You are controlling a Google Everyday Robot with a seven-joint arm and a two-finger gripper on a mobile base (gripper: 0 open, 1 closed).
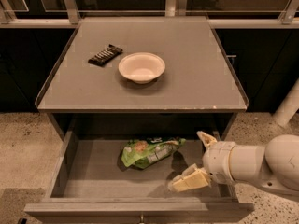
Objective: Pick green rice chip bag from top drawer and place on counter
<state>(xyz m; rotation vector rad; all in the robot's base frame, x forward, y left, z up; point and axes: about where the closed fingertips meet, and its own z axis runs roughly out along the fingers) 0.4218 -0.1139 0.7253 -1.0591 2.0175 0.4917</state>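
Note:
The robot's gripper should close on the green rice chip bag's end (169, 149), the one nearest its open fingers, away from the white label.
The green rice chip bag (148, 152) lies flat in the middle of the open top drawer (88, 176), crinkled, with a white label panel facing up. My gripper (195, 160) hangs over the drawer's right part, just right of the bag and not touching it. It is open, one fingertip (205, 137) up by the back and the other (187, 181) low near the drawer front. It holds nothing. The counter (196, 64) sits above the drawer.
A cream bowl (141, 67) stands near the counter's middle and a small dark candy bar (105, 55) lies to its left. A railing with metal posts (69, 3) runs behind the counter. Speckled floor (23, 143) surrounds the cabinet.

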